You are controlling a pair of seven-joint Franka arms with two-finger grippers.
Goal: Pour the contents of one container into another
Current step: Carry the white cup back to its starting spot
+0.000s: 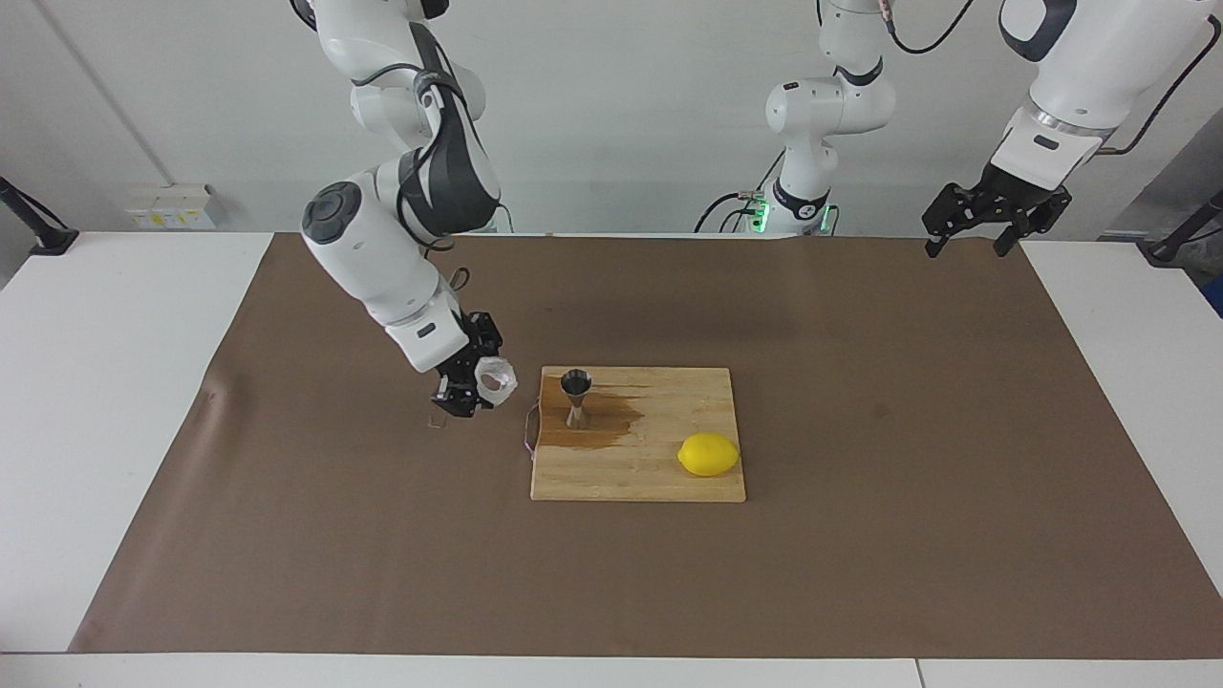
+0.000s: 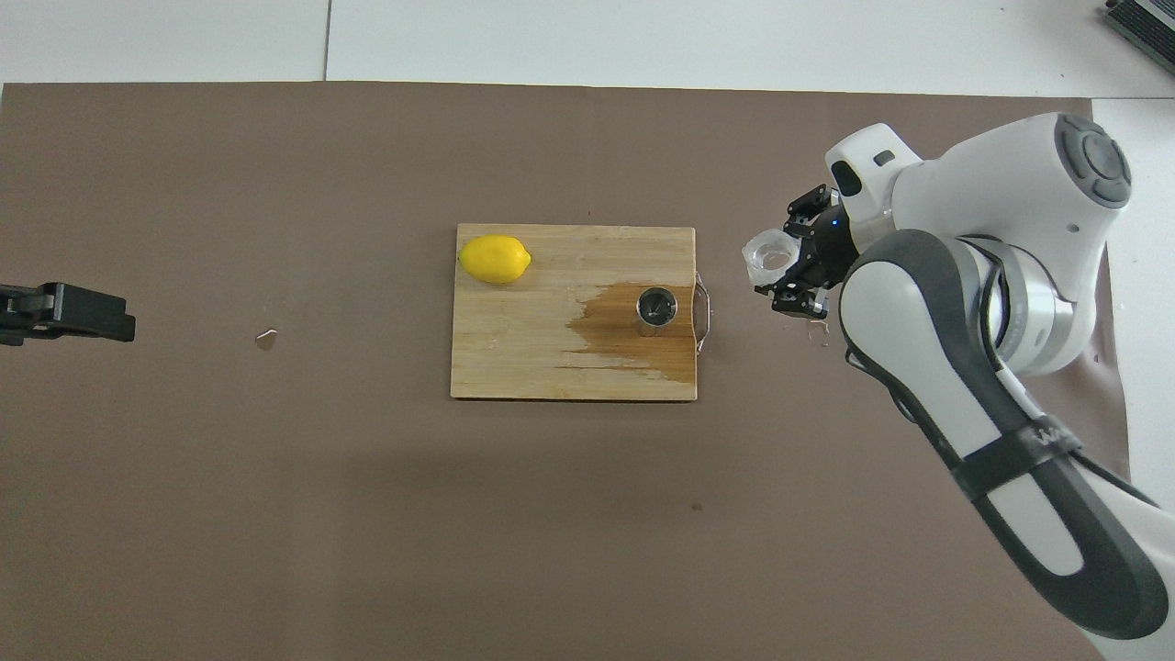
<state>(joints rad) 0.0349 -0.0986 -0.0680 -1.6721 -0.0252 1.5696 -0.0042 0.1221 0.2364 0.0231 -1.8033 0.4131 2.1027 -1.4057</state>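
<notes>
The robot's right gripper needs to release the clear faceted cup on the mat (image 2: 837, 342) beside the small wet mark beyond the board's wire handle.
My right gripper (image 1: 475, 384) is shut on the small clear faceted cup (image 1: 497, 377) and holds it tilted, well above the brown mat, beside the cutting board toward the right arm's end of the table. It shows in the overhead view too, gripper (image 2: 797, 273) and cup (image 2: 771, 255). The steel hourglass jigger (image 1: 576, 397) stands upright on the wooden board (image 1: 659, 478), on a dark wet stain (image 1: 602, 425); it also shows from above (image 2: 657, 308). My left gripper (image 1: 967, 244) waits open, up at the left arm's end of the table.
A yellow lemon (image 1: 709, 454) lies on the board, farther from the robots than the jigger, toward the left arm's end. The board has a thin wire handle (image 2: 702, 312) on the edge facing the cup. A small scrap (image 2: 266, 340) lies on the mat (image 1: 860, 535).
</notes>
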